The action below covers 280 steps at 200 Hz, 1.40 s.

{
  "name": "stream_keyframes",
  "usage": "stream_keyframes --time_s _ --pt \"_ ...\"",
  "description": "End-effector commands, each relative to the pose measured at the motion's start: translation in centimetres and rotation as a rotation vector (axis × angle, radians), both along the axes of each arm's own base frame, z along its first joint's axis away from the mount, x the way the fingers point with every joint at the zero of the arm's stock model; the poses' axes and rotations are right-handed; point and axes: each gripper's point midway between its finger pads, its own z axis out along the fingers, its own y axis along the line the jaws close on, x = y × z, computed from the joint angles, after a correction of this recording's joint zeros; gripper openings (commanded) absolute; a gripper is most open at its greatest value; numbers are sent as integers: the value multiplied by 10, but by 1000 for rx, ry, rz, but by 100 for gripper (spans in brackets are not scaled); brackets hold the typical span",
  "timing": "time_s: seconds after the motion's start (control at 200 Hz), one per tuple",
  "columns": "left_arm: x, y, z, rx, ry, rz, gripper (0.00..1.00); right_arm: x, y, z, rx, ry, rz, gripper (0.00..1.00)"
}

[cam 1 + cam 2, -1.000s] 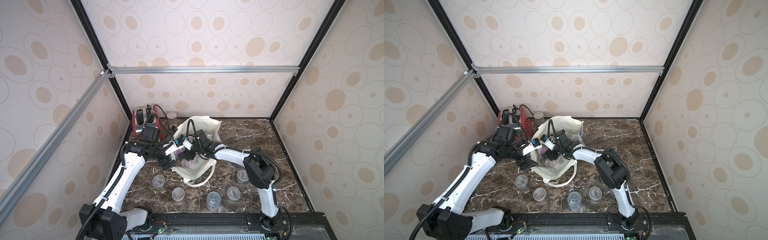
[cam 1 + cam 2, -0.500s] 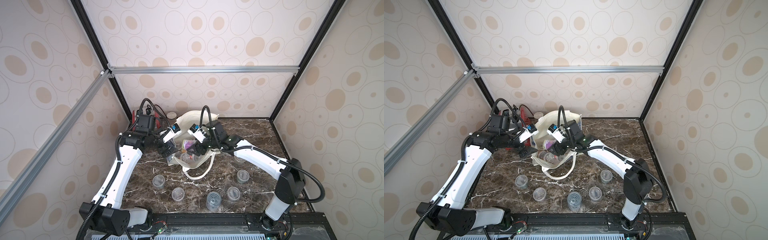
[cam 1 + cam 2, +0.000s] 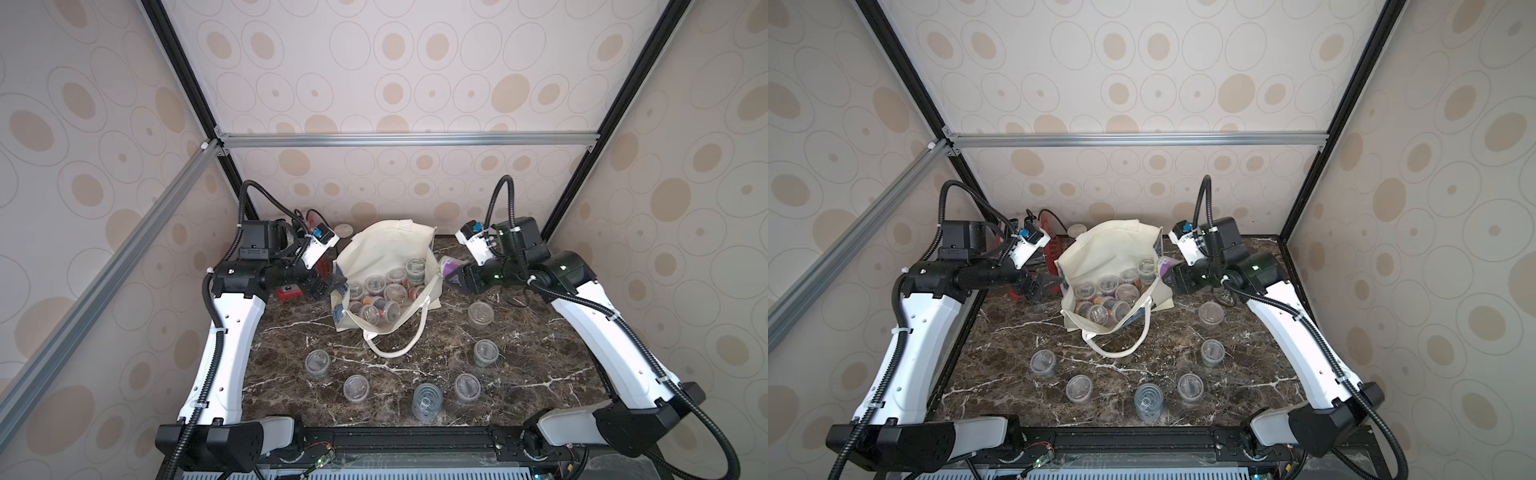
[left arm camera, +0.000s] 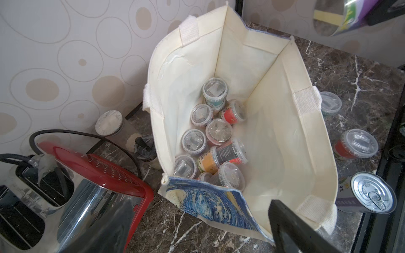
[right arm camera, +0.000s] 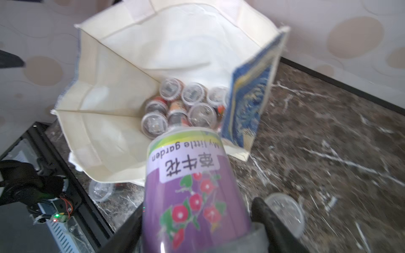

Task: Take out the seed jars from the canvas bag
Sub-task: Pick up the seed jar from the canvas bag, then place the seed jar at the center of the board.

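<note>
The purple flower-printed can will be stood on the bare marble (image 3: 513, 345) next to the seed jars closest to my right gripper.
The canvas bag (image 3: 386, 249) (image 3: 1108, 245) stands open at the back middle of the table, with several seed jars (image 3: 395, 291) (image 4: 217, 133) (image 5: 192, 103) piled inside. Several more seed jars (image 3: 318, 361) (image 3: 1212, 353) stand on the marble in front of it. My right gripper (image 3: 455, 276) (image 5: 197, 230) hovers just right of the bag's rim, shut on a purple flower-printed can (image 3: 449, 266) (image 5: 192, 186). My left gripper (image 3: 332, 284) (image 4: 197, 230) is open at the bag's left wall, with nothing between its fingers.
A chrome toaster (image 4: 26, 197) and a red perforated rack (image 4: 105, 173) crowd the back left corner, with a glass jar (image 3: 344, 229) and a black-capped bottle (image 4: 144, 149) behind them. A pull-tab can (image 3: 428, 401) stands near the front edge. The bag's handle (image 3: 399, 349) loops forward.
Only the right gripper has come up out of the bag. The right one swung out to the right with the purple can in it, and the left one drew back to the bag's left side.
</note>
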Motion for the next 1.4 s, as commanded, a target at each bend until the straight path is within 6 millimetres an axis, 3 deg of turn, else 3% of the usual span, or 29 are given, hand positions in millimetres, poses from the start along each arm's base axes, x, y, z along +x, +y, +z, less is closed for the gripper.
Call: stream_keyframes --time_s 0.0,0.18,0.325,0.425,0.595,0.925,1.061,1.221,1.396 --pt "-9 1 14 -44 -29 3 98 -26 -46 -46 -168 181 -105 64" --pt "2 15 -7 -65 11 86 98 -31 -87 -99 -236 381 -254 64" --pt "10 26 -18 -78 18 146 98 -11 -151 -131 -398 431 -493 63" --pt "13 34 -20 -86 15 179 98 0 -170 -156 -426 473 -543 64" --pt "16 41 -33 -76 40 213 98 -13 -207 -191 -602 600 -563 64" --pt "13 40 -34 -77 50 199 98 -29 -195 -248 -612 777 -423 66" --pt "5 38 -50 -23 63 141 98 -26 -188 -254 -593 828 -417 79" --pt "-4 33 -51 -14 68 93 98 -16 -185 -241 -555 770 -445 84" --pt "-34 10 -40 -46 62 -94 98 4 -164 -192 -375 603 -488 85"
